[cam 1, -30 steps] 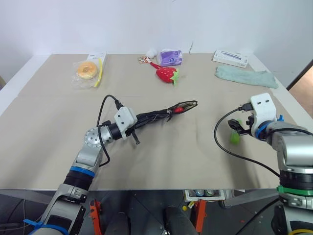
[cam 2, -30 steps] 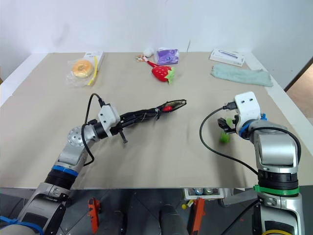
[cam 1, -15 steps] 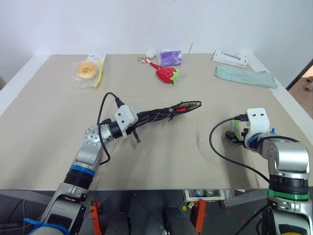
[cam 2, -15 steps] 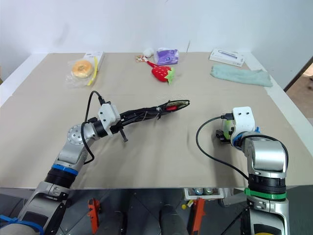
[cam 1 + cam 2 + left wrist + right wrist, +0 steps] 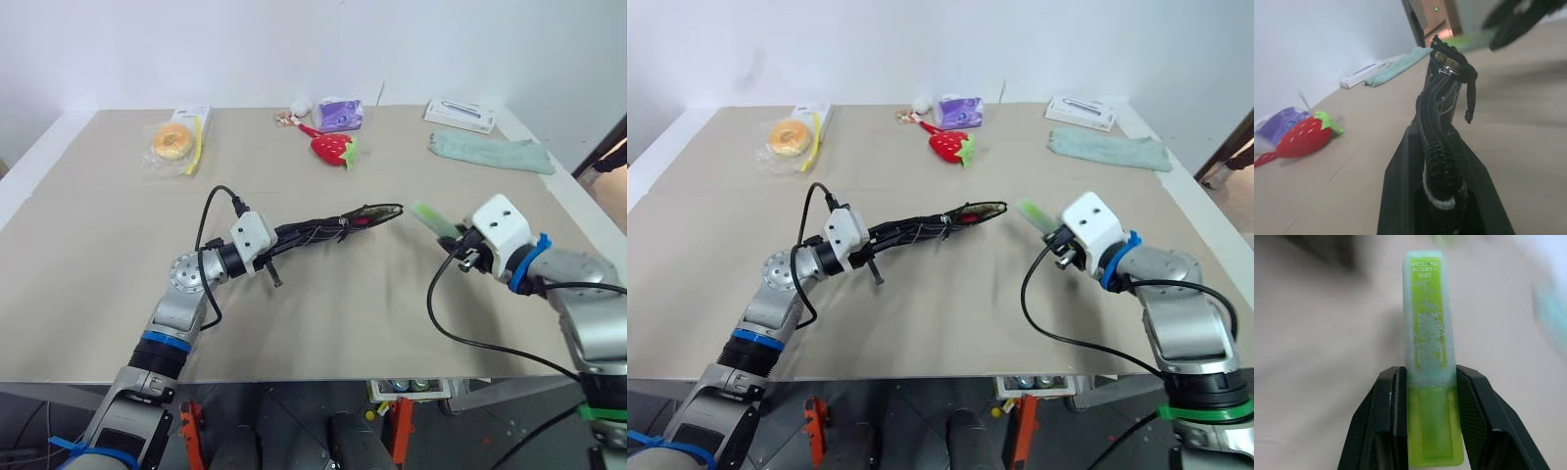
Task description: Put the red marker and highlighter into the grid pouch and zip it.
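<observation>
My right gripper has the highlighter, now lifted just off the table. It will let go of it inside the grid pouch's opening (image 5: 373, 217), beside the red marker.
My left gripper (image 5: 281, 242) is shut on one end of the grid pouch (image 5: 323, 229) and holds it out above the table, open mouth facing right. The red marker (image 5: 362, 220) shows as a red tip inside that mouth. In the left wrist view the pouch (image 5: 1442, 112) runs away from the black fingers (image 5: 1400, 196) with its zipper pull hanging. My right gripper (image 5: 460, 243) is shut on the lime-green highlighter (image 5: 429, 217), lifted off the table a little right of the pouch mouth. In the right wrist view the highlighter (image 5: 1429, 333) stands clamped between both pads (image 5: 1393, 396).
A red plush strawberry (image 5: 334, 148), a purple packet (image 5: 341, 115) and a bagged doughnut (image 5: 174, 140) lie along the far side of the tan table (image 5: 313, 323). A teal cloth (image 5: 490, 153) and a white box (image 5: 460, 116) sit at the far right.
My right gripper has shut on the highlighter, lifted it off the table and swung it left toward the pouch mouth. The left arm and pouch have stayed still.
</observation>
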